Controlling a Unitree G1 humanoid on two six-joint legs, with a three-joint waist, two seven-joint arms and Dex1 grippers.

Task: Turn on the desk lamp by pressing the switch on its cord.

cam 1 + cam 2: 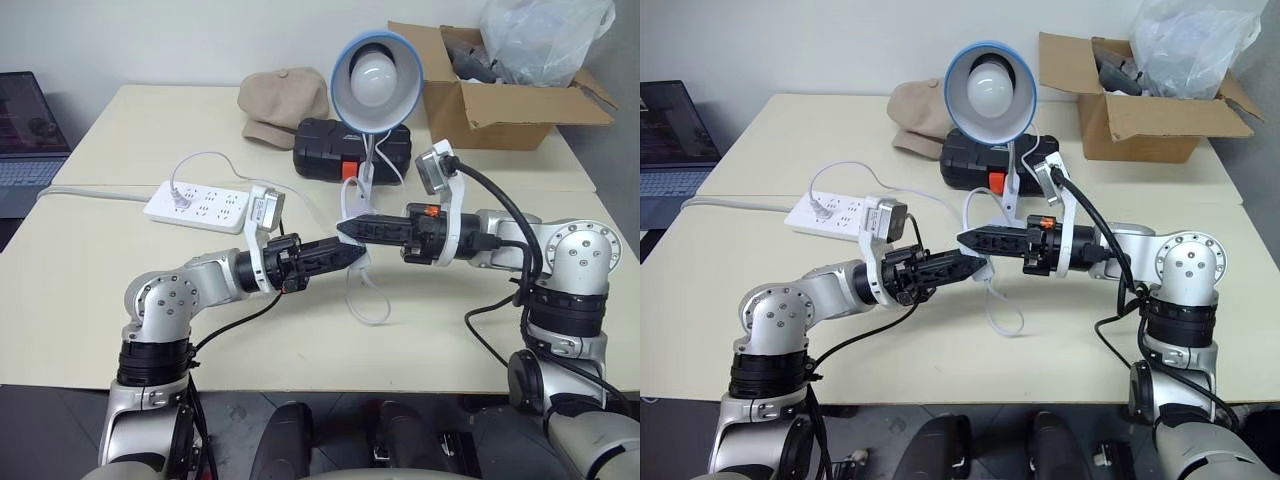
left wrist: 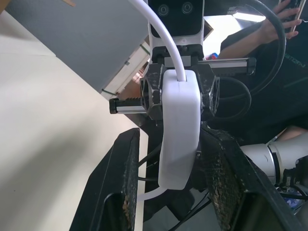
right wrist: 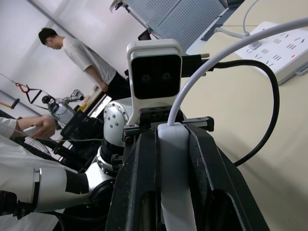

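The white switch, now on end above the cord loop, will be let go by my right gripper on the table (image 1: 375, 260) just in front of the desk lamp's foot.
The desk lamp (image 1: 377, 68) stands clipped at the table's middle back, its light-blue shade and white bulb facing me. Its thin white cord (image 1: 366, 303) loops down onto the table in front of it. Both grippers meet tip to tip above that loop. My right gripper (image 3: 173, 134) is shut on the white oblong switch (image 2: 180, 125), which stands on end between its fingers. My left gripper (image 2: 173, 139) is open, one finger on each side of the same switch with a gap showing on one side. From the head views the switch is mostly hidden between the tips.
A white power strip (image 1: 200, 207) lies behind the left arm, with a plug in it. Behind the lamp are a black case (image 1: 325, 147) and a beige cap (image 1: 282, 100). A cardboard box (image 1: 500, 95) stands back right, a laptop (image 1: 25, 130) far left. People stand on my side of the table.
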